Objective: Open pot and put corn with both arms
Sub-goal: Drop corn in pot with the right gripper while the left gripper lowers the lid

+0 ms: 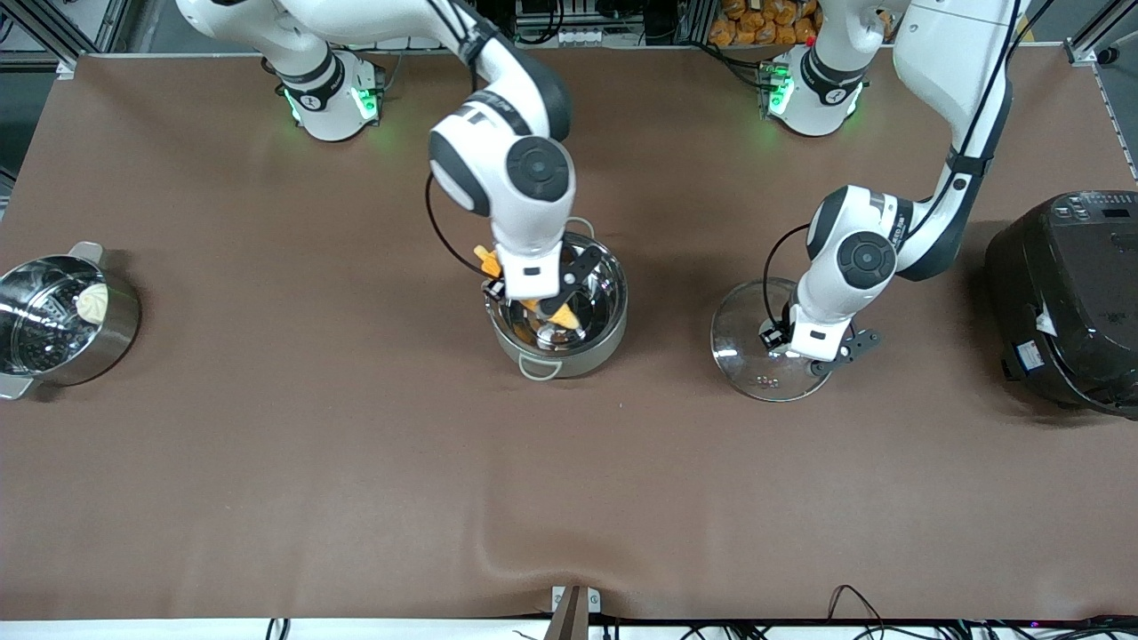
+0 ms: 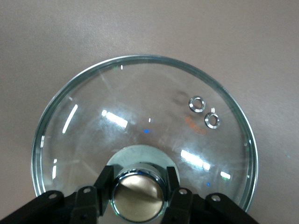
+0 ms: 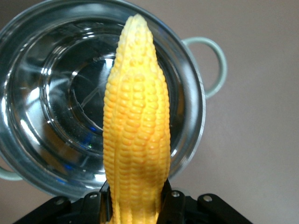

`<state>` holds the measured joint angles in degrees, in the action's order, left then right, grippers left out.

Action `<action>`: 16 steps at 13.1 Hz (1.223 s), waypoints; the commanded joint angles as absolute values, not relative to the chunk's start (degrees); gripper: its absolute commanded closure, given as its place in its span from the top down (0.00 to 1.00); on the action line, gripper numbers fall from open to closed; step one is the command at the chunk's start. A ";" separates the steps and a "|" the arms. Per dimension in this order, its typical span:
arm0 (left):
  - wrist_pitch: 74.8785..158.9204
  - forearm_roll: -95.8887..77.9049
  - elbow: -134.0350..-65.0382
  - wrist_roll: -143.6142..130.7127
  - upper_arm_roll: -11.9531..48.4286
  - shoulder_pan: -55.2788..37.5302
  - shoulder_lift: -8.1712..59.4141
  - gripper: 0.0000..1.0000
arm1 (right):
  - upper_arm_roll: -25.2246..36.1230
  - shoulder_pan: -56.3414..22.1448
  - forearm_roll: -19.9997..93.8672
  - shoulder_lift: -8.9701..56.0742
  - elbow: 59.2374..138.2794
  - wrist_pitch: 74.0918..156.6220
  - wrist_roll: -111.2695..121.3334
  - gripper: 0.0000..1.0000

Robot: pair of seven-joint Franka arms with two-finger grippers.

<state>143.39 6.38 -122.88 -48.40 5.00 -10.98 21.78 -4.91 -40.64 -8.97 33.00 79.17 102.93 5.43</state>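
The yellow corn, now held above the pot's opening, will be let go by my right gripper over the bare bottom of the open steel pot [image 1: 562,298] [image 3: 96,98].
The open steel pot [image 1: 613,307] stands mid-table; its glass lid [image 1: 742,356] lies flat on the cloth beside it, toward the left arm's end. My right gripper [image 1: 542,307] is shut on the thick end of the yellow corn [image 1: 562,313] and holds it roughly level above the pot's mouth. In the right wrist view the corn [image 3: 135,126] points from the gripper [image 3: 136,198] over the bare pot bottom [image 3: 56,93]. My left gripper [image 1: 787,342] is shut on the lid's copper-coloured knob [image 2: 138,196], with the lid [image 2: 140,112] resting on the table.
A steel pot with a perforated insert and a white bun [image 1: 62,324] stands at the right arm's end of the table. A big black electric cooker [image 1: 1067,298] stands at the left arm's end, close to the lid. The brown cloth has a ridge near the front edge.
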 commanded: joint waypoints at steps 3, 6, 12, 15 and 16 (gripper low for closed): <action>144.67 9.49 -123.84 -48.16 5.36 -9.76 21.62 0.48 | -4.22 -43.68 -13.71 37.00 76.82 104.85 5.98 0.00; 143.10 9.58 -122.09 -48.69 5.36 -10.20 20.57 1.00 | -4.22 -45.26 -15.72 38.23 77.08 107.48 5.89 0.00; 123.09 9.49 -109.71 -43.61 5.54 -9.58 11.71 1.00 | -4.22 -47.20 -18.19 39.81 77.34 107.67 2.92 0.09; 110.53 8.62 -98.40 -32.20 5.36 -6.08 9.23 1.00 | -4.22 -47.29 -18.37 39.90 77.34 107.67 2.20 0.84; 106.30 8.61 -95.13 -30.69 5.45 -5.89 9.14 1.00 | -4.22 -47.20 -18.37 39.82 77.34 107.75 2.20 1.00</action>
<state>113.29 7.90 -101.55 -34.62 4.89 -7.47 8.75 -4.69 -46.58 -16.98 39.26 78.73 108.03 3.59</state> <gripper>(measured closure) 0.000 0.546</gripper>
